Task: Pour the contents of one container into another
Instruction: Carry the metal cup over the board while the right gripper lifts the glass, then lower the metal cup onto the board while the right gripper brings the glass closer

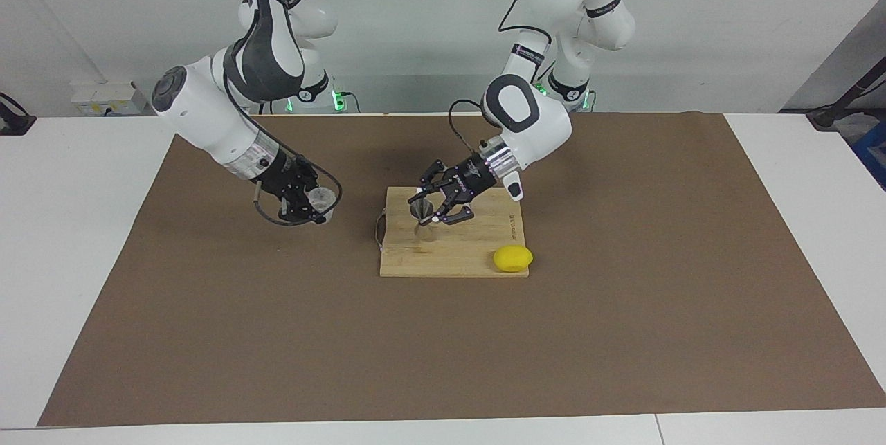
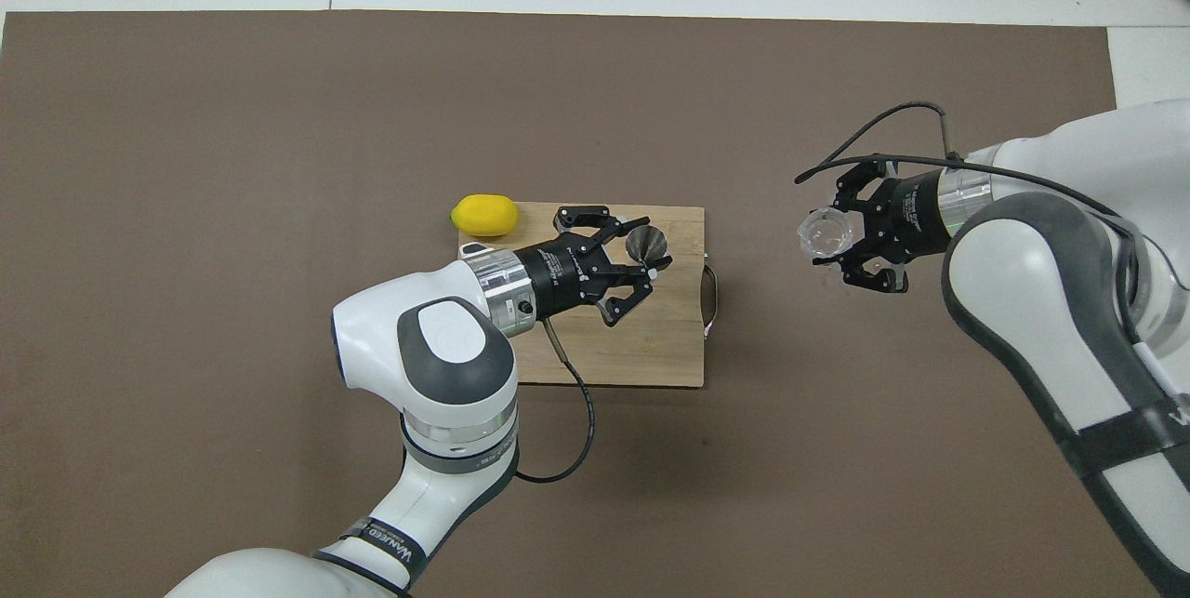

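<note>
Next, I set the metal jigger down with my left gripper on the wooden cutting board [image 2: 637, 271] near the board's metal handle.
The metal jigger [image 1: 423, 212] [image 2: 644, 244] is upright over the wooden cutting board [image 1: 477, 251] [image 2: 665, 352], at the board's end toward the right arm. My left gripper [image 1: 429, 215] [image 2: 643, 256] is shut on its narrow waist. The small clear cup [image 1: 320, 197] [image 2: 821, 233] hangs above the brown mat, off the board's handle end. My right gripper [image 1: 313, 205] [image 2: 834, 240] is shut on it. Cup and jigger are apart, with a gap of mat and the board's handle between them. I cannot tell what is inside either one.
A yellow lemon [image 1: 513, 258] [image 2: 484, 214] lies at the board's corner farthest from the robots, toward the left arm's end. A brown mat [image 1: 623, 334] [image 2: 232, 114] covers most of the white table. The board's metal handle [image 1: 378, 229] [image 2: 712, 300] points toward the right arm's end.
</note>
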Robot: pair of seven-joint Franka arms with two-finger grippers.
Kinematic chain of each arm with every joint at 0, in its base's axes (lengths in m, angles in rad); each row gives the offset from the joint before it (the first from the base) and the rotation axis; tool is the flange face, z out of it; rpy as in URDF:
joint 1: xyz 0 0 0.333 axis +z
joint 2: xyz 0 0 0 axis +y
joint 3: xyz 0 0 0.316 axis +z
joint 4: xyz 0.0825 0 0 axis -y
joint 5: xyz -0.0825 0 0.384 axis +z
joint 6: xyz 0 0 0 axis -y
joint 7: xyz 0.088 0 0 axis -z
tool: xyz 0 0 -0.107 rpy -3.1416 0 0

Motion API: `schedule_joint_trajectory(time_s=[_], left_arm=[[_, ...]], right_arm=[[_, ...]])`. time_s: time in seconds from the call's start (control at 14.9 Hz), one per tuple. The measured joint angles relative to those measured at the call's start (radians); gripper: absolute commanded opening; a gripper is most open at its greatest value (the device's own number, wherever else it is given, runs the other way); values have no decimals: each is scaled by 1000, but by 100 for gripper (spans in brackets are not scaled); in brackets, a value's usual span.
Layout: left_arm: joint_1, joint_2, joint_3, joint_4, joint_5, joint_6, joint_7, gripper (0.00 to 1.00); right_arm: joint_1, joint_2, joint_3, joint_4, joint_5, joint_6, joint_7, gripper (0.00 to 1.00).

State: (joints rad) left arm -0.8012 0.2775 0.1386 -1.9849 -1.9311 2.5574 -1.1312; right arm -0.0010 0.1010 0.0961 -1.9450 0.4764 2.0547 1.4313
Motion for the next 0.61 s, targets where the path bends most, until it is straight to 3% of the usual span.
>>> schedule_joint_trajectory(time_s=[0.61], left_arm=[[6, 6, 16, -34, -57, -24, 31, 0]], right_arm=[[78, 0, 1, 15, -78, 11, 117, 5]])
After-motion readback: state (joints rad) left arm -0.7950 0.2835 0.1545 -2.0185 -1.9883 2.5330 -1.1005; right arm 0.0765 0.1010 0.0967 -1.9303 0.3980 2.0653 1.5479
